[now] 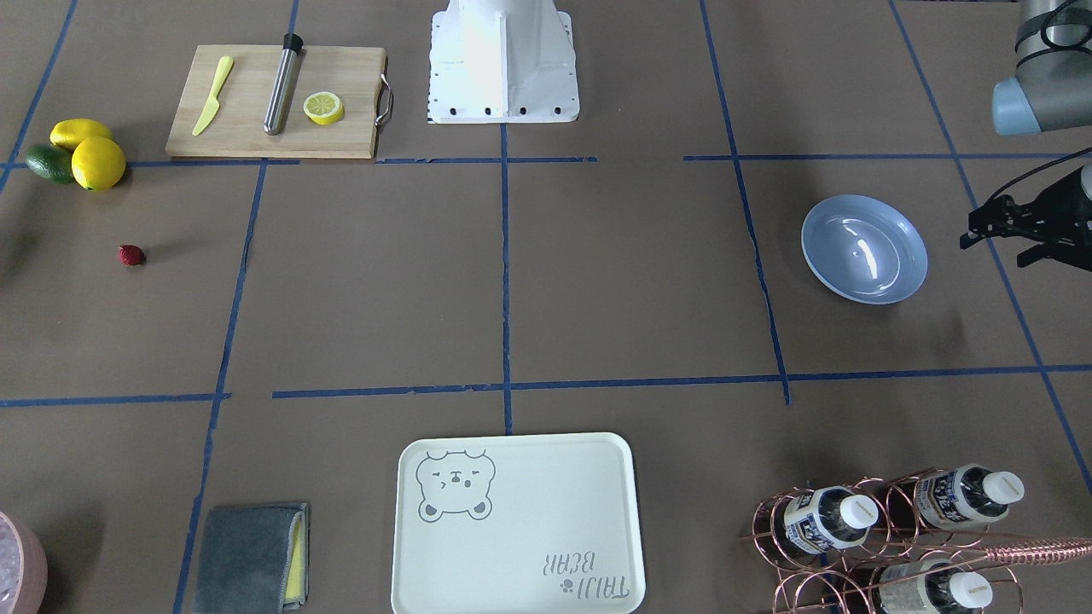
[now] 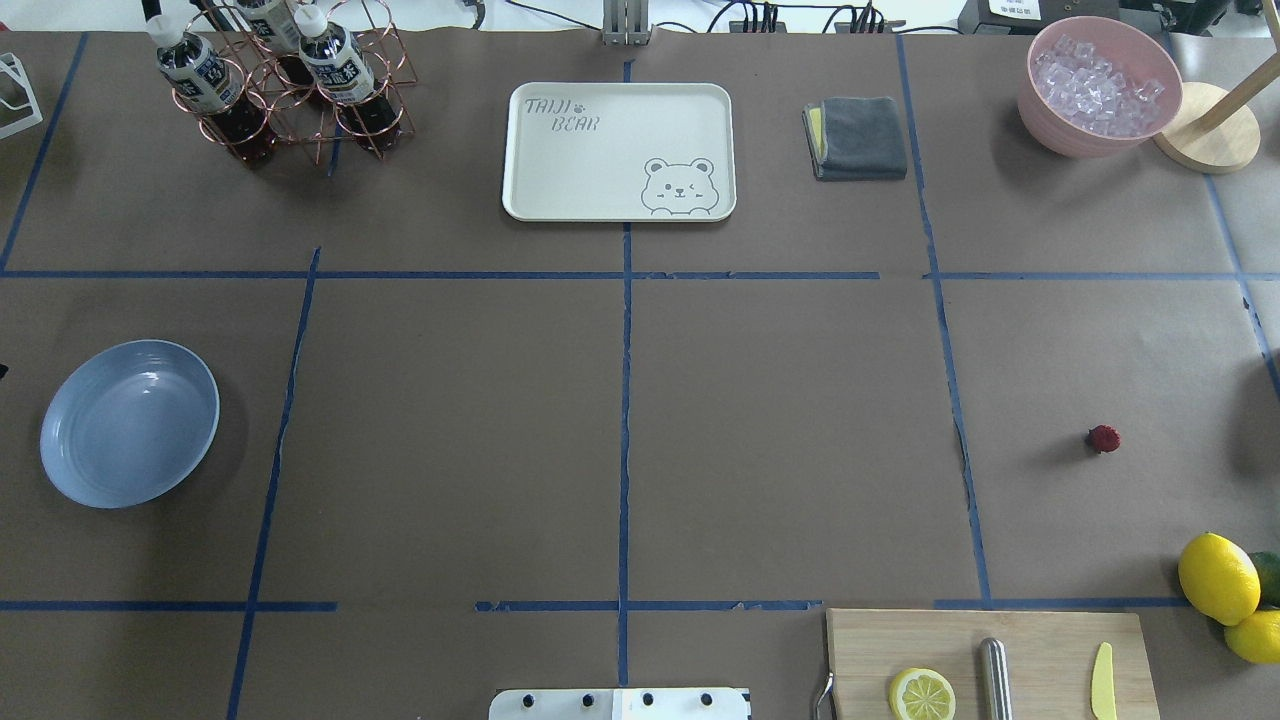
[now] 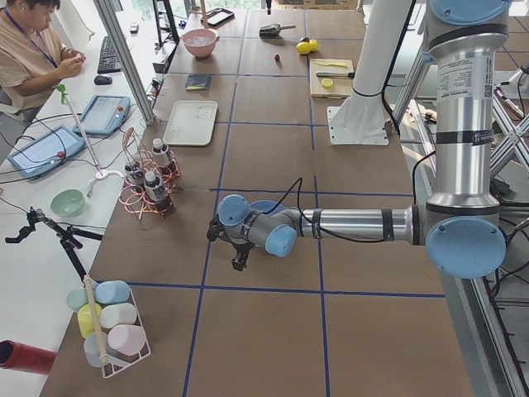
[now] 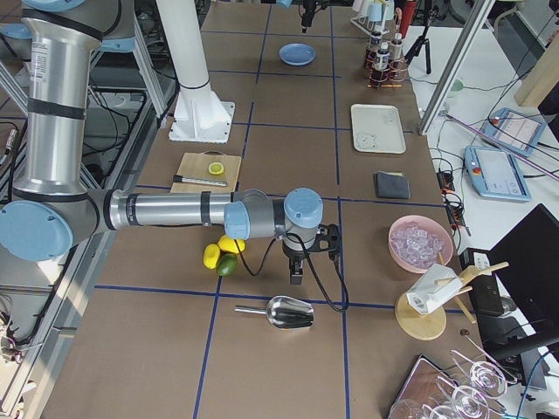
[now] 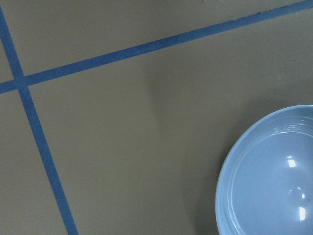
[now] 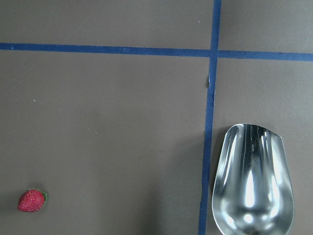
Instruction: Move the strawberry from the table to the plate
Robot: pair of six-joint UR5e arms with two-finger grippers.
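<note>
The strawberry is near the lemons. My right gripper goes to it next and closes around the strawberry's red body (image 1: 131, 255) (image 6: 32, 201).
The strawberry (image 1: 130, 255) (image 2: 1103, 438) is a tiny dark-red berry lying alone on the brown table (image 2: 780, 430) on the robot's right side. It also sits at the lower left of the right wrist view (image 6: 32, 200). The light-blue plate (image 1: 863, 248) (image 2: 130, 422) rests far away on the robot's left side, with nothing in it (image 5: 269, 181). My left gripper (image 1: 994, 251) (image 3: 227, 251) hovers just beside the plate, fingers apart and holding nothing. My right gripper (image 4: 297, 278) hangs over the table near the strawberry's area, fingers wide open.
Two lemons (image 1: 98, 162) and an avocado (image 1: 49, 162) lie close to the strawberry. A cutting board (image 1: 277, 101) carries a lemon half, a knife and a metal rod. A steel scoop (image 6: 253, 181) lies nearby. A cream tray (image 1: 516, 522), grey cloth (image 1: 252, 556), bottle rack (image 1: 887, 537) and ice bowl (image 2: 1100, 85) line the far side.
</note>
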